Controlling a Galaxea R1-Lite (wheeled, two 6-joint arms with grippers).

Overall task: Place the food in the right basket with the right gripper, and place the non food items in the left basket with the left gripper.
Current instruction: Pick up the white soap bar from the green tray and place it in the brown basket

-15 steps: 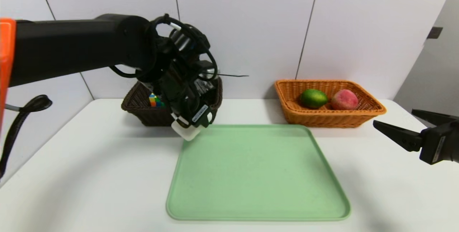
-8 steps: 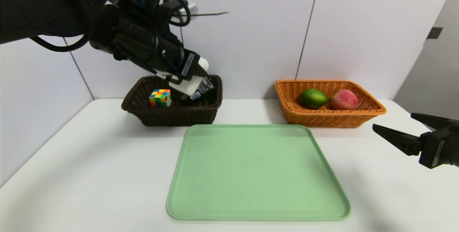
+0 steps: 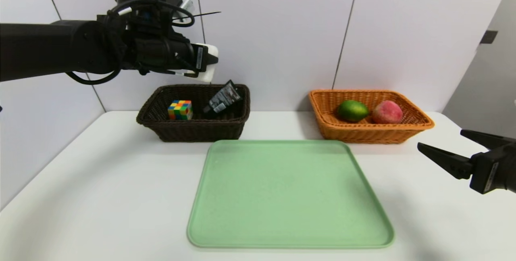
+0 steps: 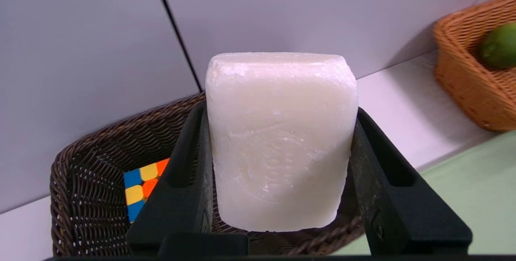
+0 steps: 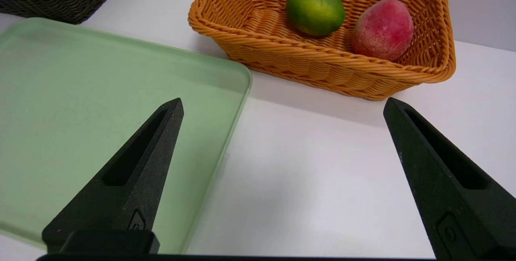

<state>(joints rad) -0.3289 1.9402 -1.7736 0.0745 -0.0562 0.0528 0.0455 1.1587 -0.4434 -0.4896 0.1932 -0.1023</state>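
Next, my left gripper sets the white soap bar, now high over the dark brown basket, between the puzzle cube and the black packet (image 3: 197,116).
My left gripper (image 3: 203,62) is raised high over the dark brown left basket (image 3: 161,126) and is shut on a white bar of soap (image 4: 278,140) (image 3: 209,57), its two black fingers pressed against the soap's sides. Inside that basket lie a colourful puzzle cube (image 3: 180,109) (image 4: 141,182) and a black packet (image 3: 223,97). The orange right basket (image 3: 415,126) (image 5: 258,49) holds a green lime (image 3: 352,110) (image 5: 315,9) and a pink peach (image 3: 387,112) (image 5: 383,29). My right gripper (image 3: 443,148) (image 5: 282,107) hovers open over the table at the right, nothing between its fingers.
A light green tray (image 3: 290,194) (image 5: 100,103) lies flat on the white table (image 3: 100,196) in front of the two baskets, with nothing on it. A white panelled wall stands right behind the baskets.
The left arm has lifted the soap from the tray's far-left corner up and back, to well above the left basket. The right gripper has hardly moved.
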